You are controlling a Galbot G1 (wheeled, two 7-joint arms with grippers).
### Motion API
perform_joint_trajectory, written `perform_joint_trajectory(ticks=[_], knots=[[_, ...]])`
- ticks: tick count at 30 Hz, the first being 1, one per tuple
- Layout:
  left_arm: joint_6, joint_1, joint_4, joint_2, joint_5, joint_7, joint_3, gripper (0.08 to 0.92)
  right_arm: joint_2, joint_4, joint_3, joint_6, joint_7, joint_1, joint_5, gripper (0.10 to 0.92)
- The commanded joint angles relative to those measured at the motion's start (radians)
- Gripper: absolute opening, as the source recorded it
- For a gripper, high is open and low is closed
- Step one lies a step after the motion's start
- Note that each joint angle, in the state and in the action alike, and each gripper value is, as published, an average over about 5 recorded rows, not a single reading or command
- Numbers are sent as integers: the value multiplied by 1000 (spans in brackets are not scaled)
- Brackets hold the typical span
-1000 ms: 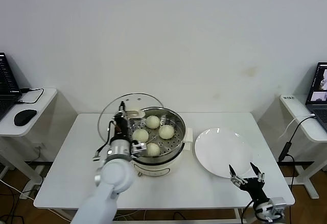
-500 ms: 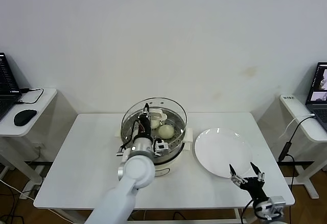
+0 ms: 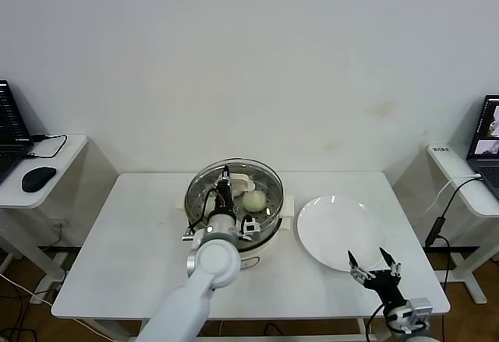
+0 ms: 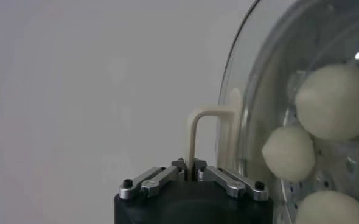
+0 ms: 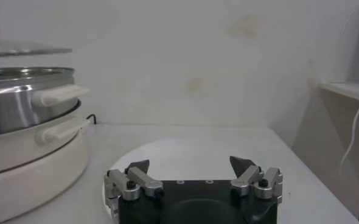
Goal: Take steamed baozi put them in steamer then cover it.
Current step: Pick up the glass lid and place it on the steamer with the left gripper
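Observation:
Next, I let go of the glass cover, now hanging level just above the steamer, with my left gripper on the steel steamer's rim, so that it sits closed over the pale baozi (image 3: 235,201).
The steamer (image 3: 273,216), a steel pot on a cream base, stands mid-table. The clear glass cover (image 3: 204,188) hangs level just above its rim, with my left gripper (image 3: 226,178) shut on its cream handle (image 4: 204,123). Through the glass I see pale baozi (image 4: 334,100) on the perforated tray; one baozi (image 3: 253,199) shows in the head view, the others are hidden behind my left arm. In the right wrist view a thin gap separates the cover (image 5: 21,50) from the steamer (image 5: 21,100). My right gripper (image 3: 374,268) waits open at the table's front right.
A flat white plate (image 3: 335,229) lies bare, right of the steamer and just beyond my right gripper (image 5: 191,165). Side desks with a laptop and mouse (image 3: 39,178) flank the table. The table's left half holds nothing but most of the steamer, under my left arm.
My left gripper has carried the cover to the right, from tilted behind and left of the steamer to level over the pot. The right arm has stayed put.

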Motion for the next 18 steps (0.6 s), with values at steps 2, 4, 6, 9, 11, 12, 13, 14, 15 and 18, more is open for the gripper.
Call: perform_joint_trajectory(ticks=[2,4,6,9,11,12,13,14,15,18], knots=[[2,2,15,-8,23,18,11,144,-1,-4,-2,0,-1,4,-2,823],[2,2,14,-6,23,20,11,144,-1,-5,-2,0,-1,5,-2,823],[2,1,16,-2,23,20,10,144,0,-6,-3,1,-1,5,-2,823],[1,4,18,5,22,19,5,144,0,-7,-4,2,-1,5,-3,823],[1,8,18,7,22,18,0,144,0,-8,-5,2,-1,5,-4,823],[1,10,17,7,22,17,-2,144,0,-9,-6,2,-1,5,-4,823],[1,12,17,6,21,15,-3,144,0,-9,-6,2,-1,5,-4,823],[1,14,17,5,21,14,-4,144,0,-9,-6,2,-1,6,-4,823],[1,15,17,3,21,13,-4,144,-1,-9,-6,2,-1,6,-4,823],[1,18,20,-1,20,12,-4,144,0,-8,-6,2,-1,6,-5,823]])
